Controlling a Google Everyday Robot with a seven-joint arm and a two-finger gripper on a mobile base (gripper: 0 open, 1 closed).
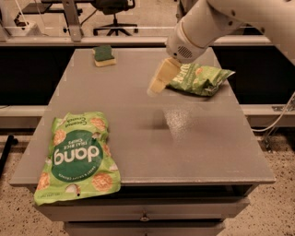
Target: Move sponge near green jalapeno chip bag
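I need to move my gripper next to the sponge's near side (106, 61), by its pale yellow base, and then close it there on the sponge.
The sponge (104, 55), with a dark green top and pale yellow base, lies at the table's far left. The green jalapeno chip bag (200, 79), dark green and wrinkly, lies at the far right. My gripper (158, 82) hangs from the white arm above the table's middle, just left of the chip bag and well right of the sponge. It holds nothing that I can see.
A large light-green "dang" rice chips bag (78, 156) lies at the front left, hanging over the grey table's front edge (152, 179). An office chair (115, 14) and a rail stand behind the table.
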